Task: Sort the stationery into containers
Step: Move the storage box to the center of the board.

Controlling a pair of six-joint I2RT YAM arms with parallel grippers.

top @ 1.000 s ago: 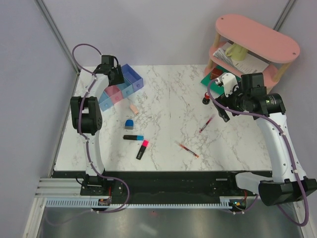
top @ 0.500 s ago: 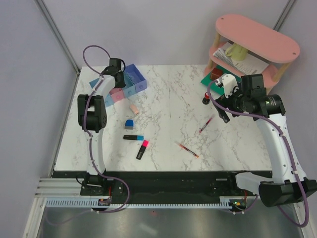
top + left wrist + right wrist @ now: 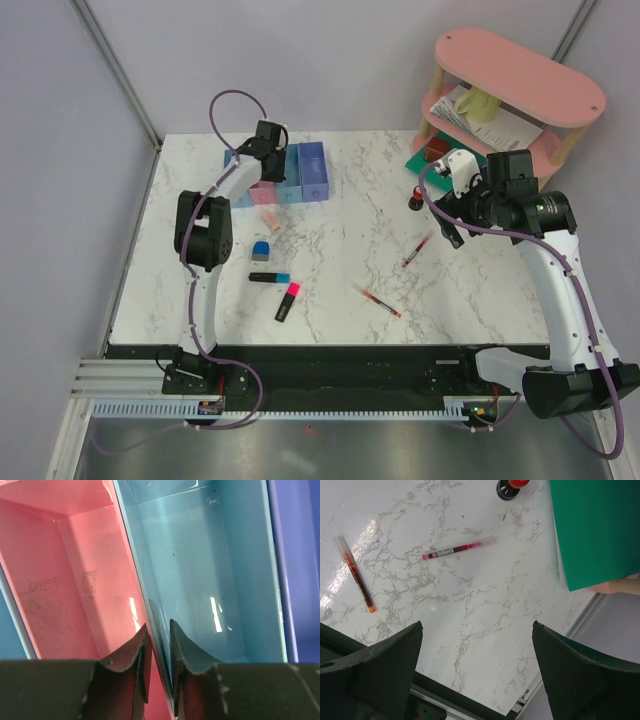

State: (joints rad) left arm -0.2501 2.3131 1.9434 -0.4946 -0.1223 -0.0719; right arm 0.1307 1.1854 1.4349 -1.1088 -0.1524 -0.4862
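The black-red stamp beside the green board is next for my right gripper, which should go to it and close on the stamp's red cap (image 3: pixel 417 190) (image 3: pixel 519 482).
The containers (image 3: pixel 312 172) are a joined row of bins at the back left. My left gripper (image 3: pixel 268 142) is shut on them, its jaws pinching the wall (image 3: pixel 150 605) between the pink bin (image 3: pixel 65 580) and the light-blue bin (image 3: pixel 200 570). Loose stationery lies on the marble: a beige eraser (image 3: pixel 269 219), a blue-white block (image 3: pixel 261 249), a blue-capped highlighter (image 3: pixel 270 277), a pink-capped highlighter (image 3: pixel 288 301), two red pens (image 3: pixel 418 249) (image 3: pixel 381 301) and a black-red stamp (image 3: pixel 414 197). My right gripper (image 3: pixel 450 226) hovers open above bare table, holding nothing.
A pink oval two-tier shelf (image 3: pixel 520 85) stands at the back right with a yellow mug (image 3: pixel 478 103) and papers (image 3: pixel 505 130) on its lower tier. A green board (image 3: pixel 595 530) lies at its foot. The table's right edge (image 3: pixel 580 625) is close to my right gripper.
My left gripper has shut on the bin wall and swung the whole row of bins rightward along the back of the table. The right arm has not moved.
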